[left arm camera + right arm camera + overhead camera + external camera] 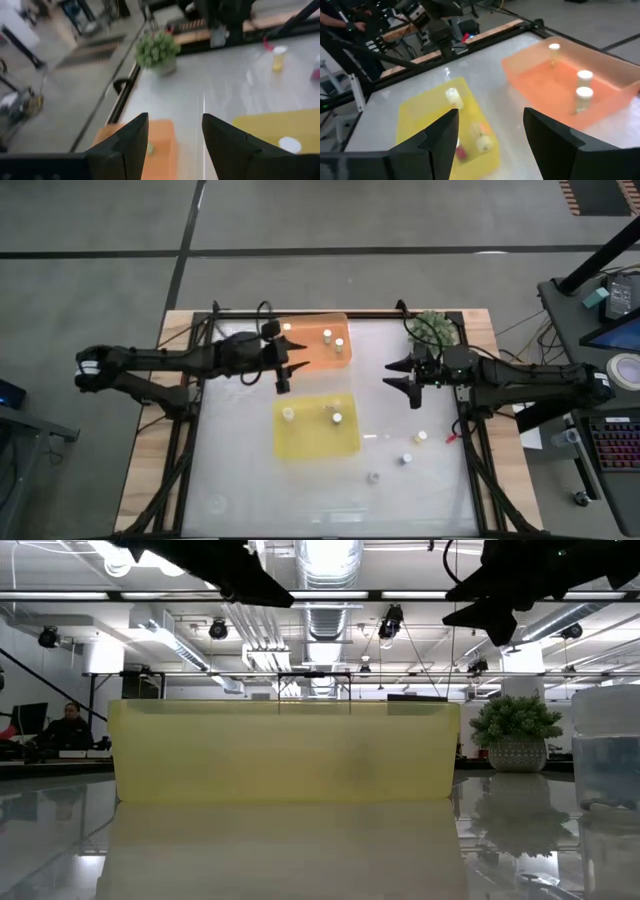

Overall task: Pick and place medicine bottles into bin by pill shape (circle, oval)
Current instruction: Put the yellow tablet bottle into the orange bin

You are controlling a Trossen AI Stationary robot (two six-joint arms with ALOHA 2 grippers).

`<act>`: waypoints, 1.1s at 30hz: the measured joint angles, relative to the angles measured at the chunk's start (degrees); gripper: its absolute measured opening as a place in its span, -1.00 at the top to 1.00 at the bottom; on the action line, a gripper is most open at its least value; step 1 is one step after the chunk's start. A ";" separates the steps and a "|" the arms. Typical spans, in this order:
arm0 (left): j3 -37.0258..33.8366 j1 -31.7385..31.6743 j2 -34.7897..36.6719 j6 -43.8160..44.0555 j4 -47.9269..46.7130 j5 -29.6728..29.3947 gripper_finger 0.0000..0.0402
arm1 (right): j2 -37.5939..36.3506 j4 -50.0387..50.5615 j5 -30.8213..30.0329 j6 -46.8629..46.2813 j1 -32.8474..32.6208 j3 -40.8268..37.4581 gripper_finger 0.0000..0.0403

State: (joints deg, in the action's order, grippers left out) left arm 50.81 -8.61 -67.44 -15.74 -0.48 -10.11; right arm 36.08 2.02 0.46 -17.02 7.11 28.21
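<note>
Next, I grip the white cap [422, 435] of the loose medicine bottle nearest the green plant with my right gripper.
Three medicine bottles [327, 335] stand in the orange tray [308, 355] at the table's far middle; they also show in the right wrist view [583, 97]. Three more [337, 418] are in the yellow tray [345, 442], where the right wrist view shows one lying [452, 96]. Three bottles [407, 459] stand loose on the table at the near right. My left gripper [290, 372] is open and empty, above the orange tray's near edge. My right gripper [405, 385] is open and empty, above bare table right of both trays.
A green plant ball in a pot [435, 327] stands at the table's far right corner, just beyond my right arm. In the low view the yellow tray's wall [285, 752] fills the middle, and one bottle [608, 750] stands close at the right.
</note>
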 joint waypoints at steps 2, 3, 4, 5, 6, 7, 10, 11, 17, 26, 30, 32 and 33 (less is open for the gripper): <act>-3.74 0.22 1.78 -0.86 5.23 0.00 0.15 | 1.23 0.84 0.04 -0.86 -0.84 1.50 -0.07; -5.53 0.21 2.69 -1.18 7.76 -0.02 0.15 | 2.08 1.59 0.04 -1.64 -1.22 2.40 -0.07; -7.12 0.21 3.38 -1.47 10.31 -0.06 0.15 | 2.85 2.47 0.04 -2.59 -1.58 3.30 -0.07; -8.49 0.18 3.99 -1.91 12.71 -0.06 0.15 | 3.66 3.58 0.04 -3.36 -1.93 4.22 -0.07; -9.97 0.11 4.70 -2.57 14.94 -0.06 0.15 | 4.70 4.91 0.03 -4.58 -2.32 5.16 -0.07; -11.30 0.06 5.27 -3.18 16.66 -0.15 0.15 | 5.63 6.42 -0.01 -5.58 -2.74 6.18 -0.07; -14.02 -0.01 7.12 -6.09 21.06 -0.70 0.15 | 8.54 11.55 0.11 -9.20 -4.08 9.20 -0.07; -14.72 -0.02 7.70 -7.18 22.35 -1.04 0.15 | 9.56 13.61 0.12 -10.56 -4.51 10.34 -0.07; -15.21 -0.03 10.25 -11.77 22.90 -4.13 0.15 | 15.55 28.26 0.09 -21.36 -7.03 17.27 -0.07; -15.21 -0.14 11.41 -15.09 22.55 -5.24 0.15 | 23.09 45.13 7.07 -41.00 -11.93 21.99 -0.07; -15.46 -0.15 10.94 -15.61 22.47 -5.35 0.15 | 25.50 51.95 9.49 -47.67 -13.24 23.96 -0.07; -15.63 -0.16 10.87 -16.12 22.36 -5.39 0.15 | 26.34 56.34 10.20 -50.76 -13.79 25.32 -0.07; -15.72 -0.16 10.93 -16.16 22.31 -5.40 0.15 | 26.69 58.50 10.32 -52.27 -14.13 25.98 -0.07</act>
State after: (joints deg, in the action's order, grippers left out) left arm 35.09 -8.78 -56.51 -31.90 21.82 -15.51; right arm 62.77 60.52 10.77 -69.29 -7.03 54.19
